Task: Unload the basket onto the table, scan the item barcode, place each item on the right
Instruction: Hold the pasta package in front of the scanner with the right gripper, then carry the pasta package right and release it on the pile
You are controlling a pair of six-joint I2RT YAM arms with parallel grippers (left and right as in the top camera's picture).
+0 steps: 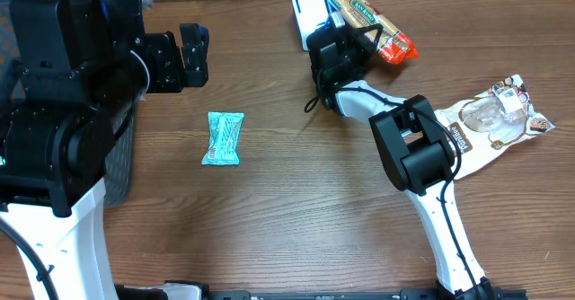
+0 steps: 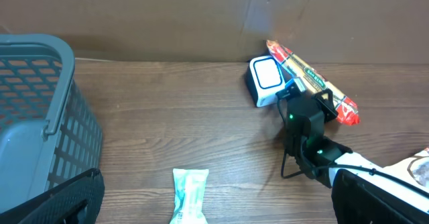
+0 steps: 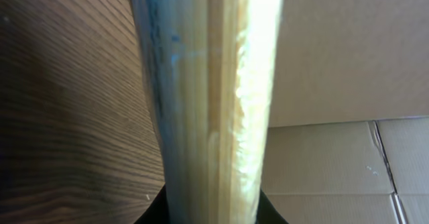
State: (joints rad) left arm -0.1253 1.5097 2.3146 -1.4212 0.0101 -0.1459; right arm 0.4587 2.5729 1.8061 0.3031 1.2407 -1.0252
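Note:
Next, my right gripper lets go of the spaghetti packet on the table along the near edge of the white printed pouch [image 1: 511,180].
A long spaghetti packet [image 1: 364,17] with red ends and a green label is held tilted at the back of the table, with my right gripper [image 1: 361,36] shut on it. Its upper end is just beside the white and blue barcode scanner [image 1: 308,17], and its lower end points away to the right. In the right wrist view the packet [image 3: 214,103] fills the middle, running up from between the dark fingers [image 3: 151,214]. My left gripper [image 1: 193,56] hovers open at the left with nothing in it. A teal snack packet [image 1: 223,138] lies flat on the table, and the left wrist view shows it [image 2: 189,196] between the spread fingers [image 2: 67,200].
A grey basket [image 2: 40,110] stands at the table's left edge. A white printed pouch [image 1: 499,120] lies at the right. Cardboard walls close the back of the table.

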